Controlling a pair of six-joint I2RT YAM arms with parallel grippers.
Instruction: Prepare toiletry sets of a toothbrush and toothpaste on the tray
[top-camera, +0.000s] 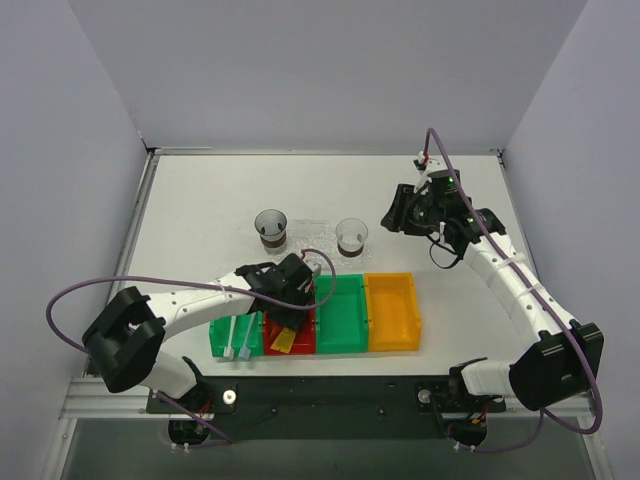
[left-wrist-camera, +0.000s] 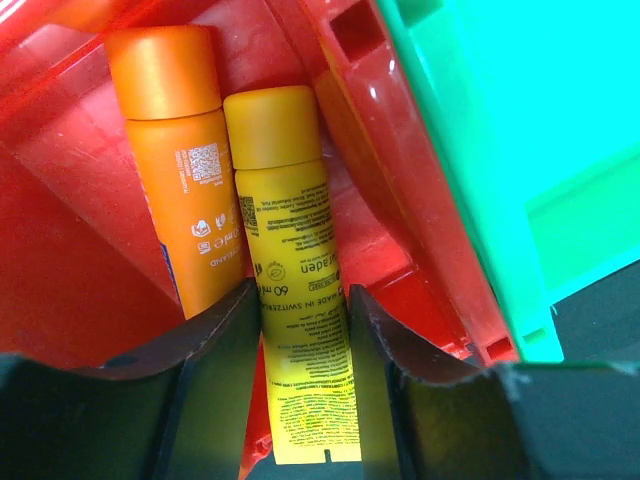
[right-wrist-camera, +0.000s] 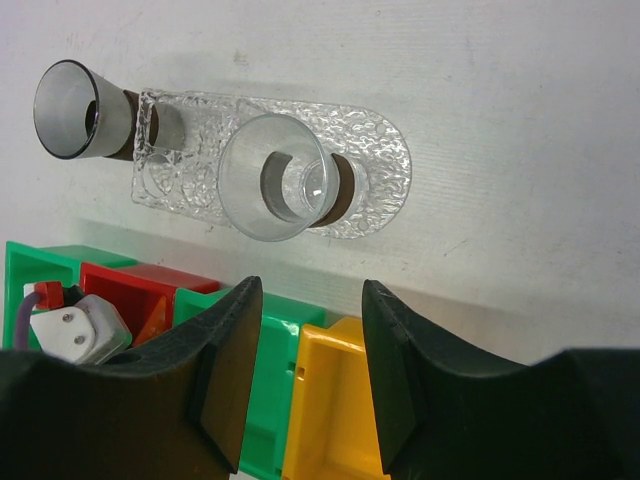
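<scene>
The right gripper will next grasp the yellow-orange tube's flat end (top-camera: 282, 347), sticking out from my left fingers.
My left gripper (top-camera: 288, 290) is low in the red bin (top-camera: 302, 343). In the left wrist view its fingers (left-wrist-camera: 225, 330) press both sides of the yellow-orange tube (left-wrist-camera: 285, 200), which lies beside the orange tube (left-wrist-camera: 185, 170) on the red bin's floor (left-wrist-camera: 375, 200). The white and pale blue toothbrushes (top-camera: 236, 340) lie in the far-left green bin (top-camera: 217, 335). The clear bumpy tray (top-camera: 310, 233) sits behind the bins and also shows in the right wrist view (right-wrist-camera: 385, 150). My right gripper (top-camera: 398, 215) is open and empty, raised to the right of the tray (right-wrist-camera: 308, 290).
Two clear cups (top-camera: 271, 227) (top-camera: 351, 236) stand at the tray's ends; the right wrist view shows them too (right-wrist-camera: 70, 110) (right-wrist-camera: 270, 180). A second green bin (top-camera: 342, 315) and a yellow bin (top-camera: 392, 312) stand right of the red bin. A purple cable loops over the left arm.
</scene>
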